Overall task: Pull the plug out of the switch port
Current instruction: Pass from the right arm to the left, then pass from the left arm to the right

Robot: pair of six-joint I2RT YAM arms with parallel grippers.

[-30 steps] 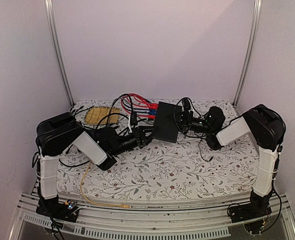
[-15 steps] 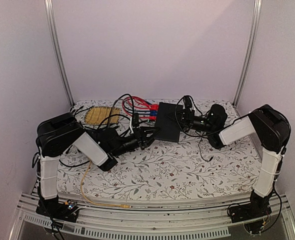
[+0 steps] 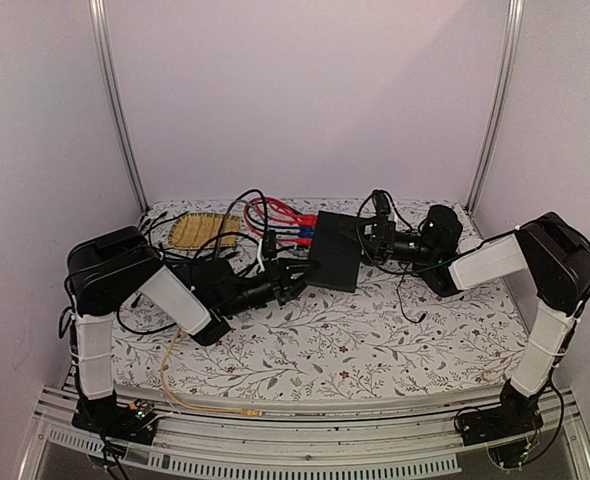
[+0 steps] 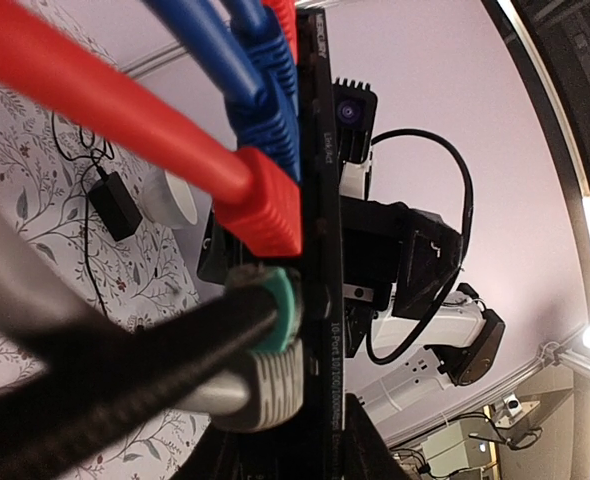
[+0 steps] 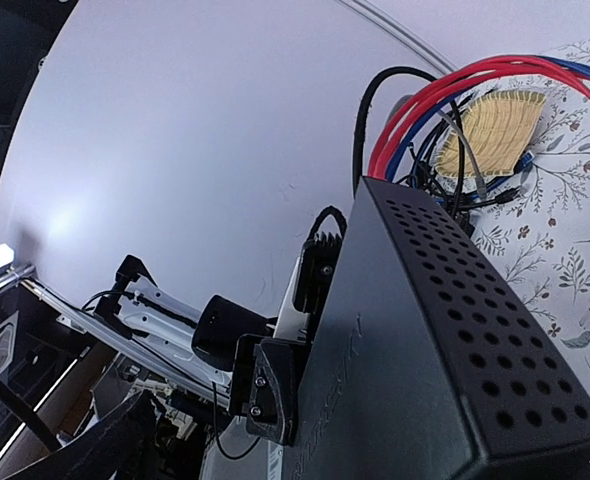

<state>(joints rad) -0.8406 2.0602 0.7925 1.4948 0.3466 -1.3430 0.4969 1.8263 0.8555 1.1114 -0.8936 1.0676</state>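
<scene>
My right gripper's fingers are slanted to the side of the switch with holes, so next my right gripper backs off, lines up squarely and takes the switch's far corner (image 3: pixel 357 219).
The flat black switch (image 3: pixel 335 262) is held above the floral cloth between my grippers. Its port edge (image 4: pixel 320 200) carries blue plugs (image 4: pixel 270 90), a red plug (image 4: pixel 265 205), a teal plug (image 4: pixel 280 310) and a grey ribbed plug (image 4: pixel 275 385), all seated in ports. My left gripper (image 3: pixel 293 280) is shut on the switch at that edge, one fingertip on each flat face, just beside the grey plug. My right gripper (image 3: pixel 378 238) stands open at the opposite edge, and the perforated side of the switch (image 5: pixel 425 350) takes up part of its view.
Red, blue and black cables (image 3: pixel 275 215) run from the ports to the back left, next to a woven yellow mat (image 3: pixel 203 230). Loose black cables (image 3: pixel 405 285) lie right of the switch. A yellow cable (image 3: pixel 175 385) trails over the near left edge.
My right gripper has opened wide and let go of the switch, and its arm has drawn back to the right. The left gripper keeps its grip; the switch has shifted slightly nearer.
</scene>
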